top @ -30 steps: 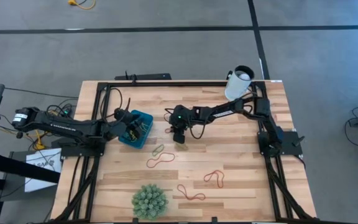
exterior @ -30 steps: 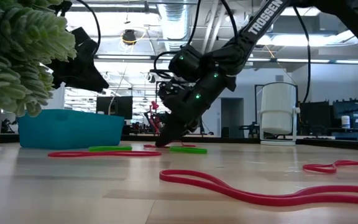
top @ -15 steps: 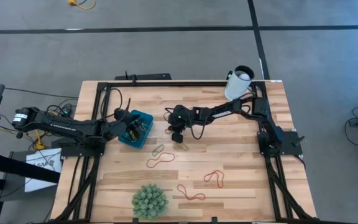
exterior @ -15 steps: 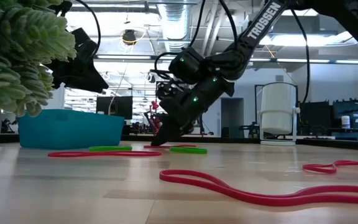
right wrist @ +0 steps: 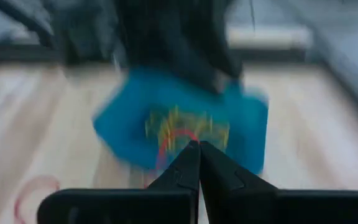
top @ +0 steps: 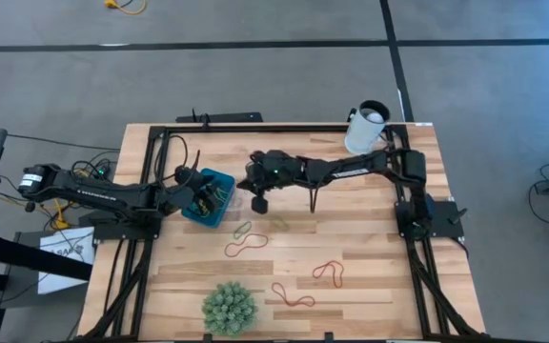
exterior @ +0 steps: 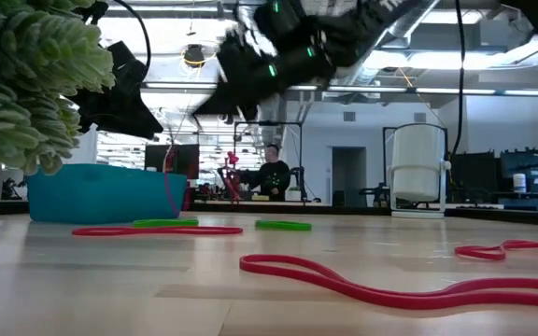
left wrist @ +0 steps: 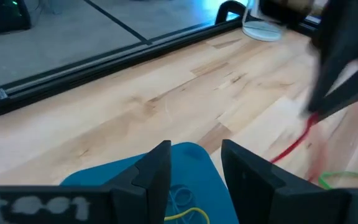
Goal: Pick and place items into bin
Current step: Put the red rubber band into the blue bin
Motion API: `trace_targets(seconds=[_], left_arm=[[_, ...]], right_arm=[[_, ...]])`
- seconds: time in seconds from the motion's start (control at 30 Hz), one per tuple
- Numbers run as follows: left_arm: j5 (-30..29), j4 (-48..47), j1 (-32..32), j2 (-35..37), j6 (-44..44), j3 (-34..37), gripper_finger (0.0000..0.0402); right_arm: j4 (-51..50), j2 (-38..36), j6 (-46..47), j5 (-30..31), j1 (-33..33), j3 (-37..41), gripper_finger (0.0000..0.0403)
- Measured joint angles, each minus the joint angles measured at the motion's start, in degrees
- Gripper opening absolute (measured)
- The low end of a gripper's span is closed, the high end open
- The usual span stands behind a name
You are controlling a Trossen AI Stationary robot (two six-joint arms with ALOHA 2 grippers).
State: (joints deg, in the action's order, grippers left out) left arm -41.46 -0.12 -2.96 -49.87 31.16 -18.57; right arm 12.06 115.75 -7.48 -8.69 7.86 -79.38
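Next, my right gripper releases the red band in the teal bin [top: 218,193] [right wrist: 212,136], against the yellow bands.
My right gripper [top: 246,183] is raised over the table's middle, just right of the teal bin [top: 208,195], and shut on a red rubber band [left wrist: 291,144]. The right wrist view shows the band's loop [right wrist: 173,140] ahead of the shut fingertips, with the bin [right wrist: 247,124] beyond. My left gripper [left wrist: 194,165] hovers open over the bin's left part, touching nothing. Several bands lie in the bin. On the table lie two green bands [top: 243,229] [top: 280,224] and three red ones [top: 246,246] [top: 328,272] [top: 292,295]. My right gripper pinches the red band's upper end [left wrist: 311,121] between its two fingertips, coming from the table's right side and slanting a little downward. The band hangs slack below the fingers [exterior: 168,177]. Whether its lower end touches the table, I cannot tell.
A potted green succulent [top: 229,307] stands near the front edge and fills the left of the low view [exterior: 26,103]. A white cup [top: 365,129] stands at the far right corner. A black frame [top: 255,129] rims the table. A person [exterior: 271,173] sits in the room behind.
My right gripper has shut on the red band at the table's middle. It has then risen, gone left toward the bin and tipped from steeply down to nearly level. The band has come up off the wood and hangs below it.
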Motion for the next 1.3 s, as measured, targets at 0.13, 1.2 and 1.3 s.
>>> trace_targets(seconds=[0.13,1.2,1.3], left_arm=[[-4.51,0.01,0.01,0.02,0.74,-0.01,0.013],[-13.78,0.99,13.31,16.17,-19.05,-6.14,0.0105],[-14.25,-0.02,14.41,16.07,-20.7,-6.14,0.0105]], right_arm=[[0.65,-0.11,-2.43,-0.11,-1.36,-6.02,0.0],[12.82,9.08,3.55,0.86,3.37,-12.45,0.0],[8.86,13.14,4.43,0.83,3.15,-17.81,0.0]])
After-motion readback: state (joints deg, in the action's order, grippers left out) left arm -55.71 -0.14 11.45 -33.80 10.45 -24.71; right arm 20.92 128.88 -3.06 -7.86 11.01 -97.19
